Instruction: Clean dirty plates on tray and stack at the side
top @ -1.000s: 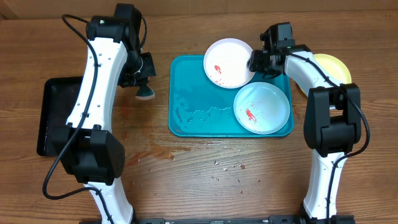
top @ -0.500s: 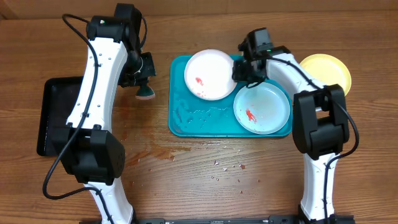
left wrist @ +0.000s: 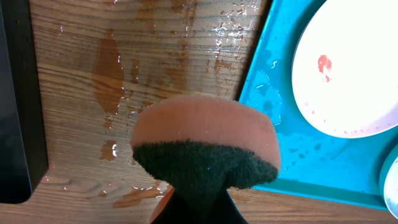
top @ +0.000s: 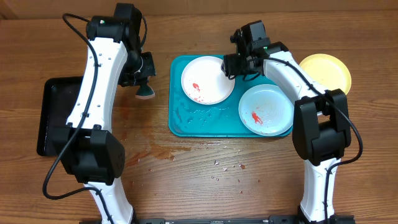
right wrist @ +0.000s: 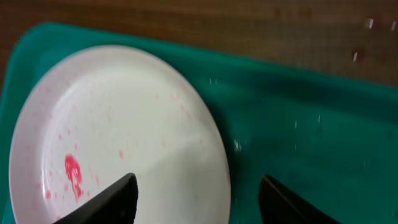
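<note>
The white plate is lying loose with red smears, so next my right gripper pinches the plate's rim (top: 232, 88) and holds it steady while my left gripper scrubs.
The turquoise tray (top: 186, 121) holds the white plate (top: 208, 79) at its back left and the pale mint plate (top: 265, 109) at its front right; both have red smears. The yellow-green plate (top: 326, 70) lies on the table right of the tray. My right gripper (top: 239, 64) is open over the white plate's right rim (right wrist: 118, 137), one finger over the plate and one over the tray (right wrist: 298, 112); its fingertip midpoint (right wrist: 196, 180) is at the rim. My left gripper (top: 144, 84) is shut on a sponge (left wrist: 205, 143), held above wet wood left of the tray (left wrist: 273, 93).
A black tray (top: 46, 118) lies at the far left, its edge showing in the left wrist view (left wrist: 12, 93). Water drops and wet streaks lie on the wood beside the tray's left edge, and crumbs lie in front of the tray.
My right gripper moved left across the tray's back, and the white plate slid left with it onto the tray's left half. The left arm has not moved.
</note>
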